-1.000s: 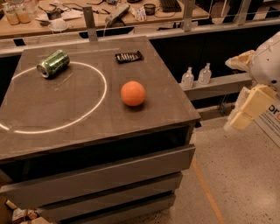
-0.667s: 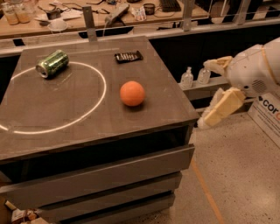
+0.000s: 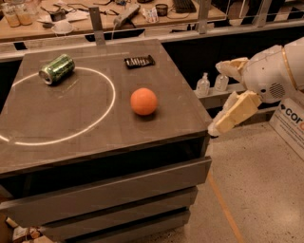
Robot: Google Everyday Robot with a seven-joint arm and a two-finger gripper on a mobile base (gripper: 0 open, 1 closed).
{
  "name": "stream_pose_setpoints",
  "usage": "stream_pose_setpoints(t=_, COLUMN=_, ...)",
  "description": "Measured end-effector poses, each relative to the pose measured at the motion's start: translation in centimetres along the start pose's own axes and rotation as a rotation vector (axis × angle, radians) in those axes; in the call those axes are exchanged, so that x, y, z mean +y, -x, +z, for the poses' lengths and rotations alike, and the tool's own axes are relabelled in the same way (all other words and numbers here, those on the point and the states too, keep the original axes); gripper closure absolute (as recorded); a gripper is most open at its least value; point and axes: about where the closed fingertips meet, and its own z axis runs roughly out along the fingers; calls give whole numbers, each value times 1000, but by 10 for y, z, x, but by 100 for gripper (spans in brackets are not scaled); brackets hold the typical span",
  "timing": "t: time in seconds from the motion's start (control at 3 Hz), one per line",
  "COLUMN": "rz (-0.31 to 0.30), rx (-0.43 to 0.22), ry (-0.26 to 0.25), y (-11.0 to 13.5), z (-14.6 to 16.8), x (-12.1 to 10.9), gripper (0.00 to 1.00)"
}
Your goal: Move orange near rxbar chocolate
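Note:
I should take my gripper over to the orange next, and there I should close it on the orange's side [image 3: 151,101] that faces away from the green can.
The orange [image 3: 144,101] is a round plain fruit on the dark table top [image 3: 95,137], right of centre. The rxbar chocolate [image 3: 139,61] is a flat dark bar lying near the table's far edge, behind the orange and well apart from it. My gripper [image 3: 217,98] hangs off the table's right side, level with the table edge and to the right of the orange. Its two pale fingers [image 3: 235,114] are spread apart and hold nothing.
A green can [image 3: 57,69] lies on its side at the table's back left, on a white circle line [image 3: 107,111]. Two small bottles [image 3: 203,84] stand on a shelf behind the gripper. A cluttered bench [image 3: 118,14] runs along the back. A white box [image 3: 292,123] sits at the right.
My gripper and arm have moved left, from the right edge of view toward the table's right side. The orange, bar and can have not moved.

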Motion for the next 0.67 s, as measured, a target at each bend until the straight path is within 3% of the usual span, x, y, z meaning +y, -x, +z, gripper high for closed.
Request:
stream_pose_setpoints(t=0.33, rz=2, rx=-18, ry=-17, y=2, z=14, x=-7, gripper=0)
stream_pose_setpoints(t=0.67, rz=-12, rx=-91, ry=-13, y=13, z=56, x=-26, gripper=0)
